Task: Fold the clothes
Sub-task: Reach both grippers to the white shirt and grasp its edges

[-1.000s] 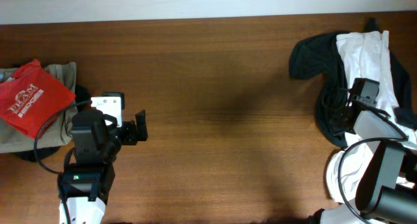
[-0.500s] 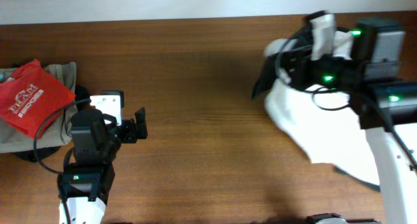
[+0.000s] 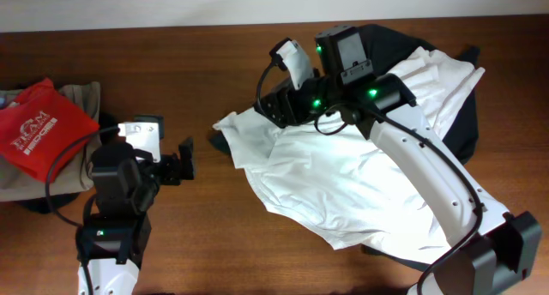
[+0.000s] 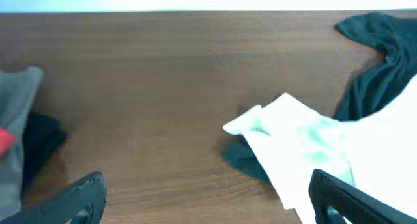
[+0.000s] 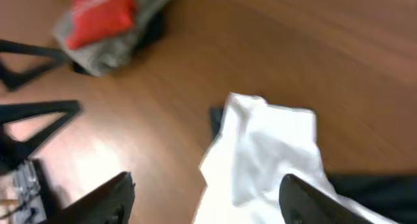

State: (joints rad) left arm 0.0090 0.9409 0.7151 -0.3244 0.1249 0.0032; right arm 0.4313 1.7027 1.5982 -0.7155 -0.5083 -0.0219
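Observation:
My left gripper should grip the white T-shirt on the near edge of the corner [image 3: 239,161] [image 4: 288,199], next to the dark bit peeking out below it.
The clothes, a large white T-shirt [image 3: 360,179], lie crumpled across the right half of the table, with a corner reaching left toward the middle. No chest print shows. My right gripper [image 3: 268,108] hovers over that left corner. In the right wrist view its jaws [image 5: 208,201] stand wide apart, with the white cloth [image 5: 267,146] lying loose on the wood below them. My left gripper [image 3: 184,162] is open at the left, facing the shirt's corner [image 4: 293,139] across bare wood. Nothing is between its fingers [image 4: 208,204].
Black garments [image 3: 390,39] lie under and behind the white shirt at the back right, and a dark bit [image 4: 241,160] peeks out below its corner. A red shirt with white lettering [image 3: 41,128] sits on a grey pile [image 3: 81,98] at the far left.
My right arm swept left from the pile at the right edge and pulled the white shirt out to the table's middle. Its jaws then opened and let go. The left arm stayed still.

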